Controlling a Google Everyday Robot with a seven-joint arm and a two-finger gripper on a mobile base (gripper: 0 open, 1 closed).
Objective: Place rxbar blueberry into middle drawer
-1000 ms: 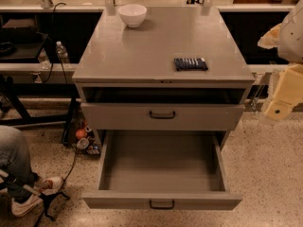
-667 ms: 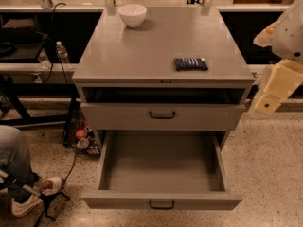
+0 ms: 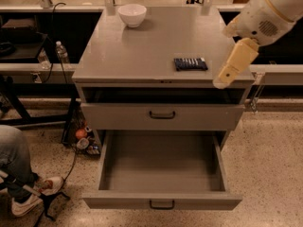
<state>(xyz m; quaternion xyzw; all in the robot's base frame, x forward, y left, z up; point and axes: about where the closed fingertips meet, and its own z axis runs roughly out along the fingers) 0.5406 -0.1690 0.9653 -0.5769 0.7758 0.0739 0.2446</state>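
Observation:
My gripper should next close on the end [image 3: 200, 64] of the rxbar blueberry that is farther away from the white bowl.
The rxbar blueberry [image 3: 190, 63], a dark blue flat bar, lies on the right side of the grey cabinet top [image 3: 142, 51]. The middle drawer [image 3: 161, 201] is pulled fully open and its inside looks empty. My gripper [image 3: 231, 67] hangs from the cream arm at the upper right. It is above the cabinet's right front corner, just right of the bar and apart from it. It holds nothing that I can see.
A white bowl [image 3: 132, 14] stands at the back of the cabinet top. The drawer above [image 3: 162, 116] is shut, with a dark gap over it. A person's leg and shoe [image 3: 21, 183] are at the bottom left. A water bottle [image 3: 61, 52] stands on the left bench.
My arm has moved left from the right edge of the view, bringing the gripper over the cabinet's right front corner, closer to the bar. The bar and the drawers have not moved.

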